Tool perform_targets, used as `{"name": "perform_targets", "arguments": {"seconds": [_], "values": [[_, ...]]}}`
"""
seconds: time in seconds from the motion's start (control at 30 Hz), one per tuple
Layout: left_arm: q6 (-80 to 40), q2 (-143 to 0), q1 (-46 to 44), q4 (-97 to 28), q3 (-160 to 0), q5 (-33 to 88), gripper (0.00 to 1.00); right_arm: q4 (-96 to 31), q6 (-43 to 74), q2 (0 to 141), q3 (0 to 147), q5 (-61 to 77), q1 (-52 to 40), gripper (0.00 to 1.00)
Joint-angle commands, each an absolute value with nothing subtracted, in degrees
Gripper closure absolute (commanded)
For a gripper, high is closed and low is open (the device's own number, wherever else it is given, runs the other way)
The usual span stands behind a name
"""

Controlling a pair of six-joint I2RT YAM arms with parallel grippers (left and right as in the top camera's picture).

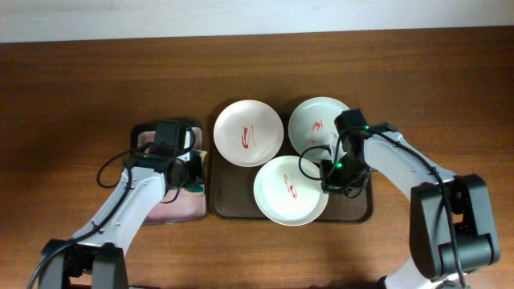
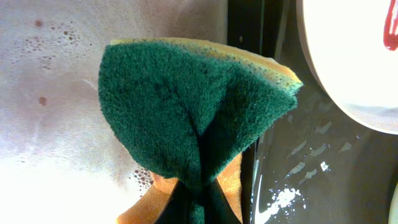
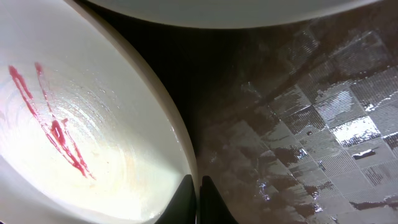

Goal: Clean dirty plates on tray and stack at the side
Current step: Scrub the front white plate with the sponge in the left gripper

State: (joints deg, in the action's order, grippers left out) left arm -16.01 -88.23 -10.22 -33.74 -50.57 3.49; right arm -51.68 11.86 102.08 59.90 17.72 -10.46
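My left gripper has the green and yellow sponge. It will let go of it inside the pink dish (image 1: 189,170) (image 2: 171,146), close to the tray.
Three white plates with red smears lie on the dark brown tray (image 1: 233,205): one at back left (image 1: 247,133), one at back right (image 1: 315,120), one in front (image 1: 287,191). My right gripper (image 1: 331,183) is shut on the right rim of the front plate (image 3: 68,143), one finger on each side of the rim (image 3: 194,194). My left gripper (image 1: 183,172) is shut on a green and yellow sponge (image 2: 186,106), folded between its fingers, over a soapy pink dish (image 2: 50,124) beside the tray's left edge (image 2: 311,168).
The pink dish (image 1: 173,209) with foamy water sits left of the tray on the wooden table (image 1: 80,96). The tray's wet floor (image 3: 311,124) shows beside the front plate.
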Motion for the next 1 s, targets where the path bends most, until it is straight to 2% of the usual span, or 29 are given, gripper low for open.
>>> {"name": "perform_targets", "arguments": {"seconds": [0.0,0.07,0.27,0.43,0.5,0.67,0.8,0.97], "values": [[-13.41,-85.86,-10.35,-34.76,-53.52,5.19,1.00,-51.94,11.90,102.43,60.45,17.41,-10.92,0.96],[-13.43,-84.18,-10.35,-35.99,-56.05,5.58,1.00,-51.88,11.90,102.43,60.45,17.43,-10.92,0.96],[-16.51,-83.24,-12.47,-34.72,-57.47,21.71,1.00,-51.53,12.58,102.43,60.45,21.08,-10.92,0.96],[-19.81,-84.18,-21.80,-29.39,-57.47,21.61,1.00,-51.86,14.02,102.43,60.42,24.03,-10.94,0.96],[-24.51,-87.35,-27.62,-24.73,-57.47,21.17,1.00,-52.23,14.04,102.43,60.42,25.10,-11.62,0.96],[-33.23,-96.75,-35.66,-16.71,-57.47,21.19,1.00,-51.35,14.04,102.43,60.42,24.88,-14.35,0.96],[-40.32,-102.10,-38.09,-13.69,-57.47,20.12,1.00,-51.40,14.04,102.43,60.42,24.86,-14.35,0.96],[-40.95,-104.71,-38.26,-17.67,-57.47,17.19,1.00,-51.42,14.04,102.43,60.42,24.86,-14.35,0.96]]}}
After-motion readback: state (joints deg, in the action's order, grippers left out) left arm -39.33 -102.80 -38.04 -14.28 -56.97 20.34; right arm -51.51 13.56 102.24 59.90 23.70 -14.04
